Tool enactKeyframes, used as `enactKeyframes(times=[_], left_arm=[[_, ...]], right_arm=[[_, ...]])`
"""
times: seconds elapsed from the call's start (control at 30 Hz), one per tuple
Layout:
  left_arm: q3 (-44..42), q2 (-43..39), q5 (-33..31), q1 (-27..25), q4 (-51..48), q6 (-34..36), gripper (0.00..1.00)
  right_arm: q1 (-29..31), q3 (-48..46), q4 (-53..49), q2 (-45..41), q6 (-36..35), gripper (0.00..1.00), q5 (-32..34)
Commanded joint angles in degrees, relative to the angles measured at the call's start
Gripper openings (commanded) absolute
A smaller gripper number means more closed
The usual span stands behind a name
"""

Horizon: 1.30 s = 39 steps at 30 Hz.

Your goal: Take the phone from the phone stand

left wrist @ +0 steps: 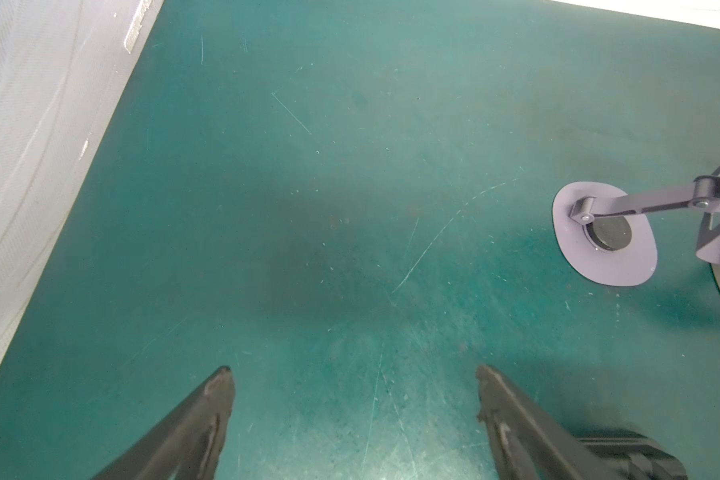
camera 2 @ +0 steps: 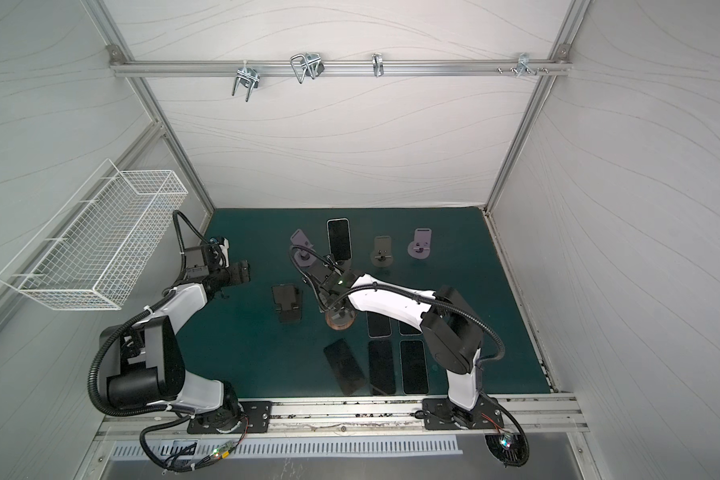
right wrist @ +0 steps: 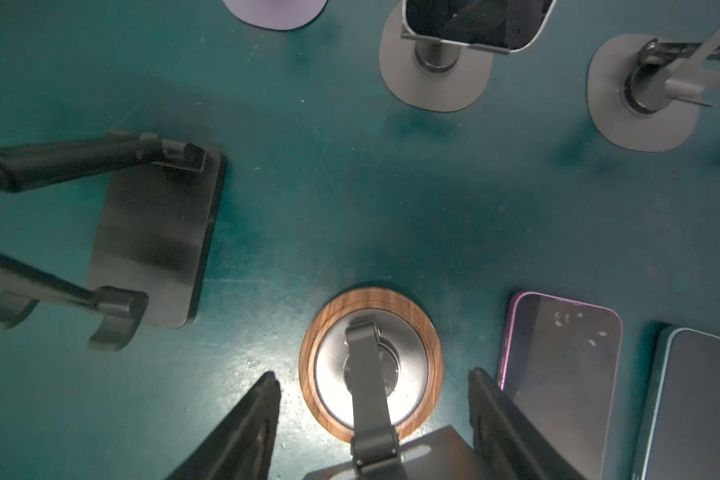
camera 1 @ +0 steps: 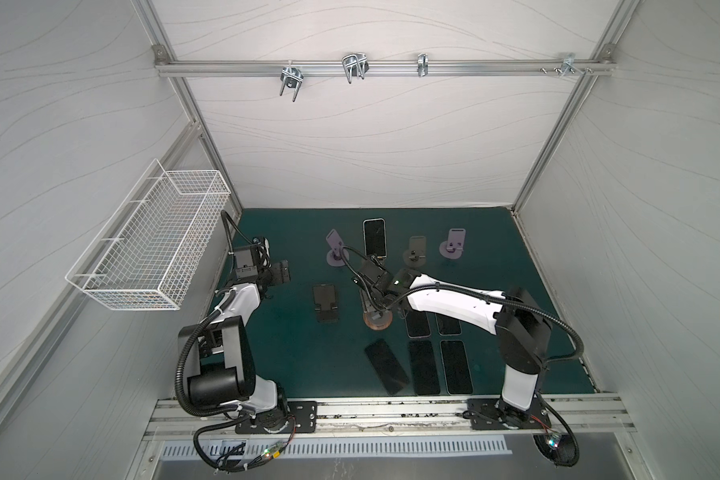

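I will use my right gripper to leave the wood-rimmed stand, which now stands mid-table, diagonally [camera 1: 480,290] in front of the lilac stand beside the empty grey stand.
A phone stand with a round wood-rimmed base [right wrist: 371,361] [camera 1: 377,322] stands mid-table. Its dark arm rises to a tilted plate [right wrist: 429,457], which I see from behind. My right gripper [right wrist: 371,374] [camera 1: 374,305] hangs over this stand, with one jaw on each side of the plate. The jaws are drawn in on the plate itself, with no phone resting there. No phone rests on the plate. My left gripper [left wrist: 354,368] [camera 1: 284,272] is open over bare mat at the left.
A phone sits on a grey stand at the back. Empty stands: lilac [camera 1: 335,249], grey [camera 1: 416,251], lilac [camera 1: 454,245] and black folding [camera 1: 326,303]. Several phones [camera 1: 424,368] lie flat near the front. A white wire basket [camera 1: 154,245] hangs on the left wall.
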Motion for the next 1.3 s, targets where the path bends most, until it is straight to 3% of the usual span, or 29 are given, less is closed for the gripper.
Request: enactKeyframes(times=[0.0,0.33,0.57,0.73,0.9,1.27], left_arm=[[1.00,-0.22,0.81,0.32,0.64,1.32,0.93],[1.38,0.11,0.94,0.33,0.30,1.38,0.92],[1.38,0.10,0.97,0.33,0.37,1.36,0.92],[1.70,0.45,1.00,0.31,0.13,1.38,0.91],[1.45,0.16,0.96,0.33,0.22,1.39,0.91],[0.97,-0.25,0.97,0.31,0.48,1.75,0.91]], right_arm=[[0.17,0.55,0.93,-0.13,-0.44,0.67,-0.41],[-0.81,3.72,-2.48,-4.83,-3.14,0.64,-0.70],[-6.24,1.83,-4.31,-10.80,-5.33,0.63,-1.37],[-14.31,-2.57,-3.08,-14.78,-6.14,0.62,-6.39],[-22.04,-4.02,-4.17,-17.79,-9.40,0.63,-6.78],[-47.55,-11.75,-2.91,-21.81,-14.59,0.64,-8.63]])
